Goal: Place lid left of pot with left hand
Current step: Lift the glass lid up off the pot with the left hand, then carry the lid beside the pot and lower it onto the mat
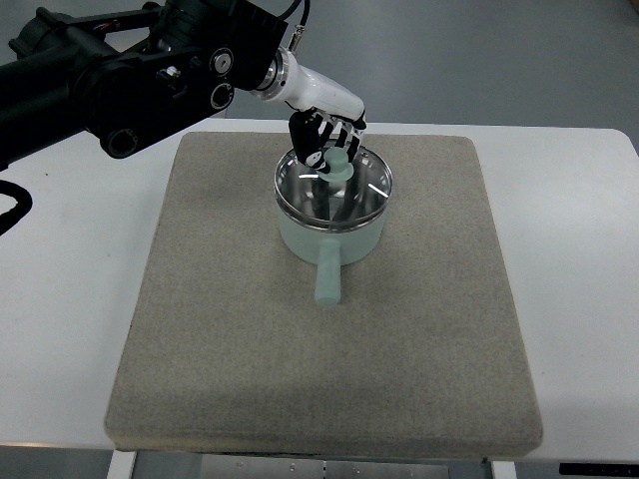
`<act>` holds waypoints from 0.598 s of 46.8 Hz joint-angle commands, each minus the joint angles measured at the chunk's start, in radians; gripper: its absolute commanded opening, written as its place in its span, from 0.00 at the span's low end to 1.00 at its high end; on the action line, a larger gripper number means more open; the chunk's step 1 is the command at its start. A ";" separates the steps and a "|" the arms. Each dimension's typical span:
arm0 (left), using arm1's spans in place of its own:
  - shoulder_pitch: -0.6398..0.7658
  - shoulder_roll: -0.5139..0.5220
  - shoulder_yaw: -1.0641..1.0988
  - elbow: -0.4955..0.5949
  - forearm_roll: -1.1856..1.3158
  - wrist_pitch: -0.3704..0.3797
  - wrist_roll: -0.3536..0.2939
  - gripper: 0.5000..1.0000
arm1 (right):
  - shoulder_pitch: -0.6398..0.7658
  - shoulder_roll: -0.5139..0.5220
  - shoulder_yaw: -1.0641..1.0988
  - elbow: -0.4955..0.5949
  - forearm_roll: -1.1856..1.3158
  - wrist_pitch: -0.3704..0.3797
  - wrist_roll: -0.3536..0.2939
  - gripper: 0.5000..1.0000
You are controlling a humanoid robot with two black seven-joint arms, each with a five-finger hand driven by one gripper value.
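My left gripper should set the glass lid down and release it on the grey mat (210, 199) beside the pot, close to the far corner of the mat by my arm.
A pale green pot (330, 238) with a straight handle (327, 278) pointing toward me stands on the grey mat (230, 329). A glass lid (318, 194) with a steel rim and a pale green knob (339, 167) sits flat on the pot. My left hand (329, 145) comes in from the upper left and hangs just over the far side of the lid. Its dark fingers (305, 140) are partly closed around the knob, which still shows between them. The right arm is out of view.
The mat lies on a white table (569, 299). My left arm's black body (130, 70) crosses the upper left corner. A black cable (12, 210) loops at the left edge. Bare mat lies left of the pot (220, 220).
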 commanded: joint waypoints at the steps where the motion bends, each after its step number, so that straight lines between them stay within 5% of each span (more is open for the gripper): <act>1: -0.010 0.002 -0.003 -0.001 -0.002 0.000 0.000 0.00 | 0.000 0.000 0.000 0.000 0.000 0.000 0.000 0.84; 28: -0.044 0.183 -0.069 -0.008 -0.005 0.000 0.000 0.00 | 0.000 0.000 0.000 0.000 0.000 0.000 0.000 0.84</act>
